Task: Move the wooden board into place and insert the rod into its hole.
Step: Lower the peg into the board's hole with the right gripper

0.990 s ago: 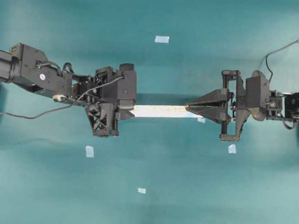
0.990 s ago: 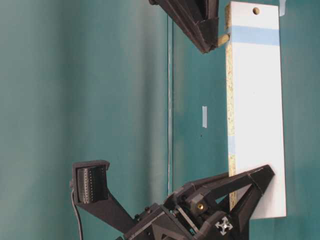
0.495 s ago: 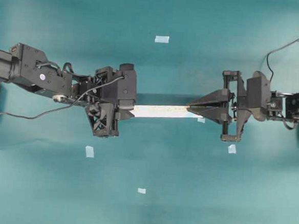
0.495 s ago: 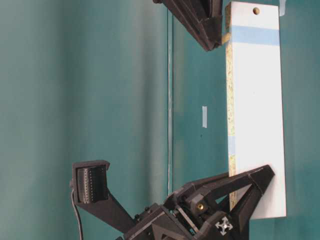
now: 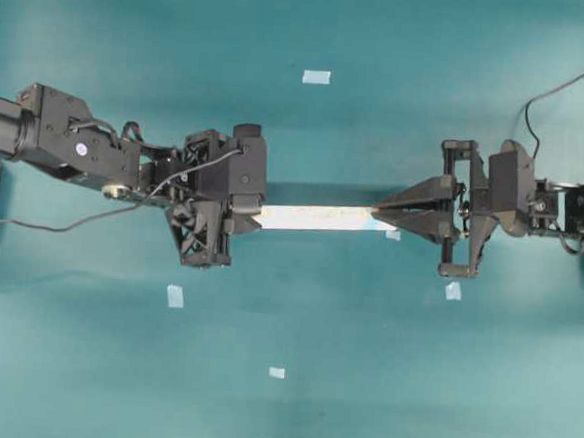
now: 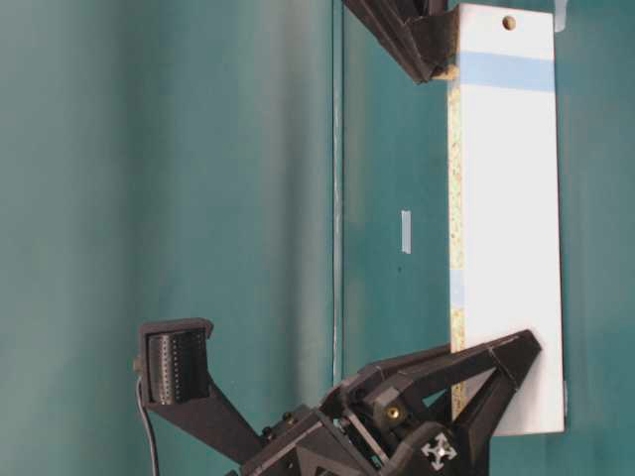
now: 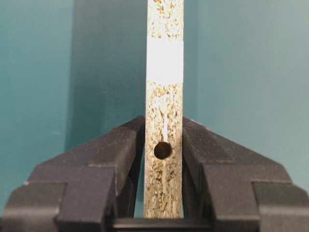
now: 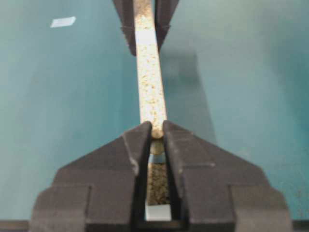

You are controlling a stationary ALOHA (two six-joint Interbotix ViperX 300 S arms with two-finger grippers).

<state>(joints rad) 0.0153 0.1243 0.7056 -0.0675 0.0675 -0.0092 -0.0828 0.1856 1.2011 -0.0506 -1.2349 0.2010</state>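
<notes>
My right gripper will release the small cream rod in the hole at the light-blue band (image 5: 373, 213) (image 8: 157, 151) of the wooden board.
The wooden board (image 5: 317, 218) stands on its long edge over the teal table, its speckled edge facing up. My left gripper (image 5: 255, 216) is shut on its left end; the fingers clamp both faces (image 7: 163, 125) beside an open hole (image 7: 163, 150) in that edge. The white face (image 6: 506, 218) carries a light-blue band near the far end. My right gripper (image 5: 378, 213) is shut on the small cream rod (image 8: 157, 137), right over the board's top edge (image 8: 149, 82). From table level the rod (image 6: 448, 71) touches that edge; how deep it sits is hidden.
Several pale-blue tape squares lie on the table, one at the back (image 5: 316, 77), one front left (image 5: 175, 295) and one under the right arm (image 5: 452, 290). A black cable (image 5: 556, 92) loops at the back right.
My right gripper came down with the rod onto the board's top edge and shifted slightly toward the board's right end; less of the rod shows now. The left gripper and board barely moved.
</notes>
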